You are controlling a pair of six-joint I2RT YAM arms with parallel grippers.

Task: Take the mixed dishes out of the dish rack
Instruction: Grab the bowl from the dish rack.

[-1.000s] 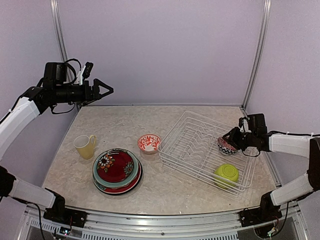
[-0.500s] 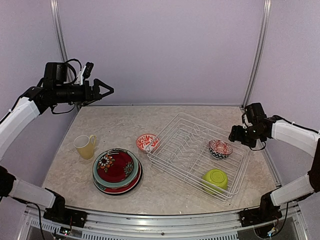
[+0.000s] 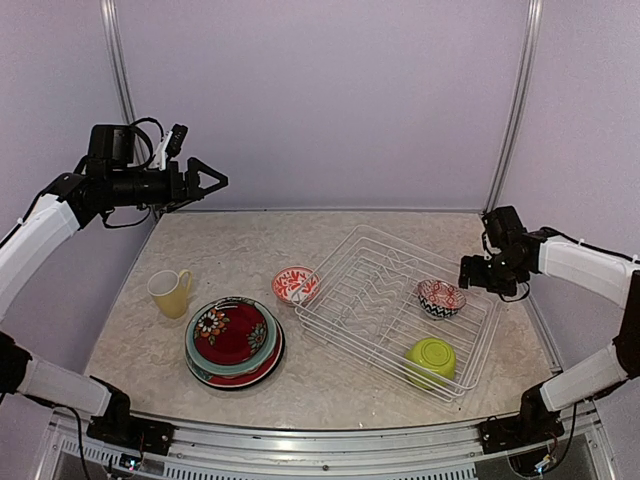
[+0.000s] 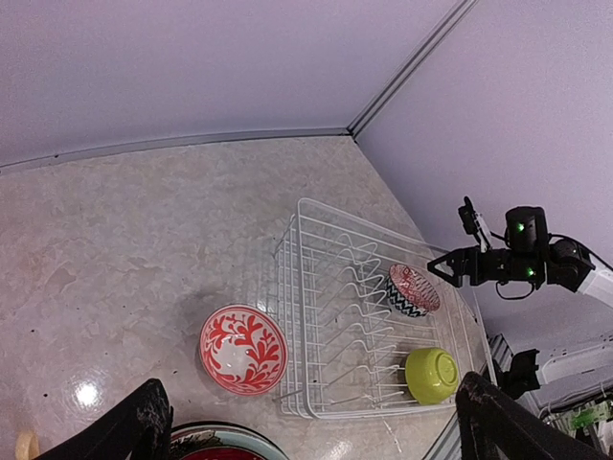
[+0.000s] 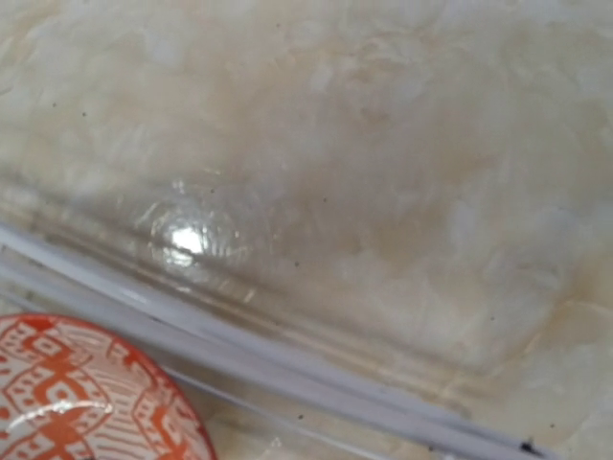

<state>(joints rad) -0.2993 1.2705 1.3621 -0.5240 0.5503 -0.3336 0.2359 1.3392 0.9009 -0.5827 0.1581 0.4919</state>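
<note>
My right gripper is to grab the patterned bowl in the dish rack next, by the rim side (image 3: 421, 287) toward the red-and-white bowl.
The white wire dish rack (image 3: 368, 300) (image 4: 330, 287) lies at an angle right of centre. Inside it are a bowl (image 3: 440, 297) (image 4: 412, 290) with a red-patterned inside and a dark zigzag outside, and an upturned lime green bowl (image 3: 431, 361) (image 4: 431, 375). My right gripper (image 3: 468, 271) (image 4: 448, 270) hovers just right of the patterned bowl, open and holding nothing. Its wrist view shows only that bowl's rim (image 5: 81, 402) and a rack wire (image 5: 287, 369), no fingers. My left gripper (image 3: 208, 180) (image 4: 321, 431) is raised at the far left, open and empty.
A red-and-white bowl (image 3: 296, 285) (image 4: 243, 349) sits on the table against the rack's left corner. A stack of floral plates (image 3: 233, 341) and a pale yellow mug (image 3: 170, 292) stand to the left. A frame post (image 3: 508, 110) rises behind the rack.
My right gripper let go of the patterned bowl, which now rests in the rack, and drew back to the right, opening. The rack slid left, up to the red-and-white bowl. The left arm stayed put.
</note>
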